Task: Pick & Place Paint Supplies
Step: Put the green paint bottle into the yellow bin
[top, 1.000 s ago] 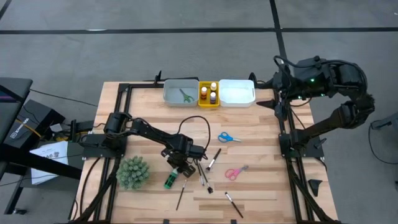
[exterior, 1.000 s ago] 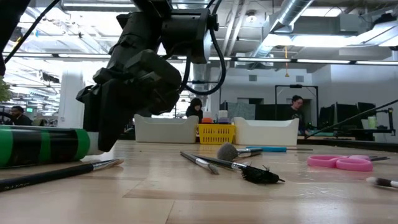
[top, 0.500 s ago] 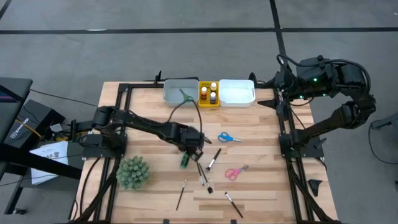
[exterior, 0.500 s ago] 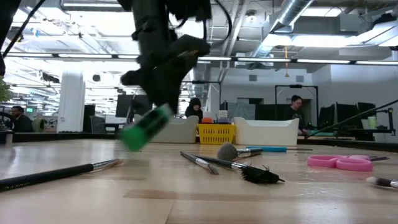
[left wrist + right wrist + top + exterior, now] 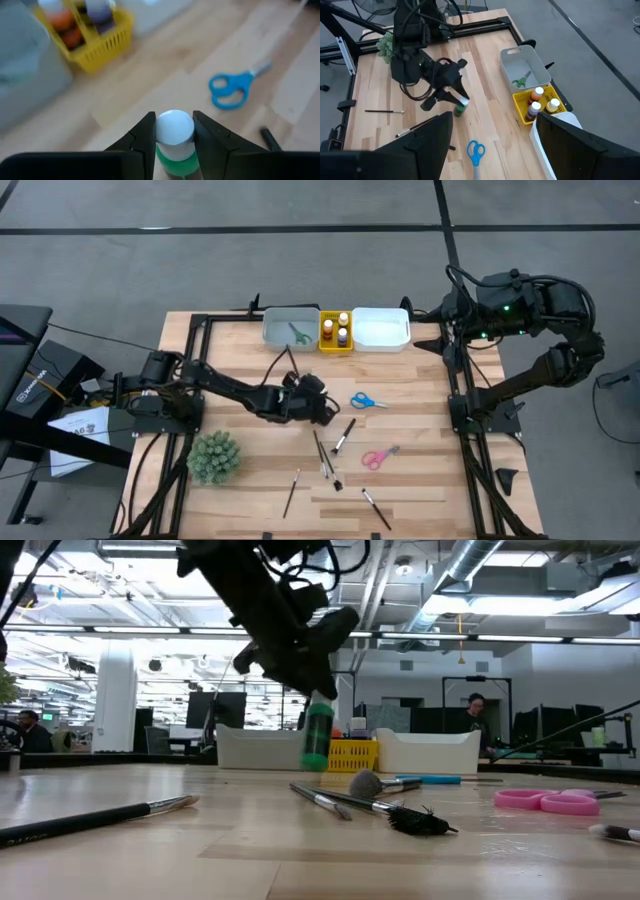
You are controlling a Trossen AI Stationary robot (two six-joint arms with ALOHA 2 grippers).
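The green bottle slants below my left gripper, so next I stand it upright on the wood and regrip its white cap (image 5: 321, 698) before heading to the yellow basket.
A green paint bottle (image 5: 318, 735) with a white cap (image 5: 174, 128) hangs above the table's middle, and my left gripper (image 5: 320, 409) is shut on it. Blue scissors (image 5: 368, 401) lie just right of it. Pink scissors (image 5: 379, 456) and several thin brushes (image 5: 322, 452) lie nearer the front edge. At the far edge, green scissors (image 5: 299, 333) lie in the grey tray (image 5: 276, 328), and three bottles stand in the yellow basket (image 5: 335, 341). My right gripper (image 5: 490, 150) stands open, raised at the far right, over nothing. My left gripper pinches the green bottle between its two fingers (image 5: 145, 136), one on each side of the white cap (image 5: 174, 120). The bottle lies along the fingers, bottom end foremost. It is lifted clear of the table and hangs nearly upright in the low view.
A spiky green plant ball (image 5: 214, 456) sits at the near left. A white tray (image 5: 381, 328) stands right of the yellow basket. Black frame rails run along the table's left and right sides. Bare wood lies between the held bottle and the trays.
My left gripper has lifted the green bottle off the table, where it lay near the plant ball. It has carried the bottle up, toward the far edge and a little right. The wrist has turned from pointing down to a slant, and the bottle now hangs clear.
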